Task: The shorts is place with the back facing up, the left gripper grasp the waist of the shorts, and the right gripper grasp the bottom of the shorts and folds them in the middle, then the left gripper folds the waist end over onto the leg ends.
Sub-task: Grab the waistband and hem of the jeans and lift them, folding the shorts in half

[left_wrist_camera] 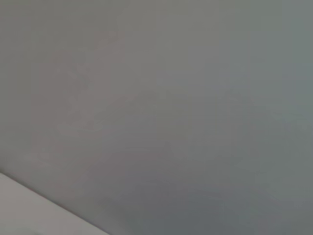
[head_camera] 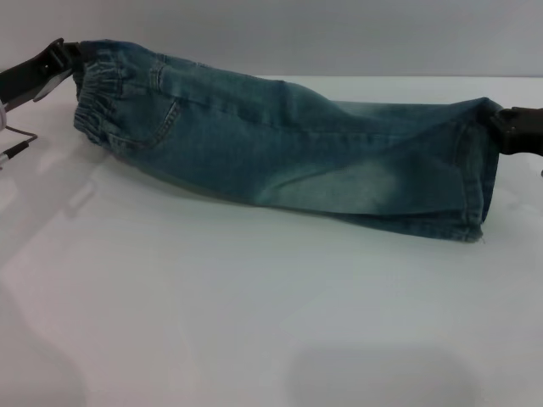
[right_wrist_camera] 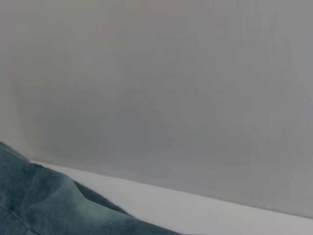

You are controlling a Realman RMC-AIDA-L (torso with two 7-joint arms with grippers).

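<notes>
Next, my right gripper lets go of the shorts' leg ends on the white table, straight [head_camera: 487, 143] behind the near corner of the lower fold.
Blue denim trousers [head_camera: 280, 148] hang stretched across the head view, their upper edge held up and their lower edge resting on the white table [head_camera: 254, 322], folded lengthwise. The elastic waist [head_camera: 102, 89] is at the far left, where my left gripper [head_camera: 68, 59] is shut on its upper edge. At the far right the leg ends [head_camera: 475, 170] are pinched by my right gripper [head_camera: 501, 127]. The lower fold sags toward the table. A corner of the denim [right_wrist_camera: 54, 205] shows in the right wrist view. The left wrist view shows only grey wall and a strip of table.
A grey wall [head_camera: 339, 34] backs the table. Thin cables [head_camera: 17, 144] hang by the left arm at the left edge. Bare white tabletop spreads in front of the trousers.
</notes>
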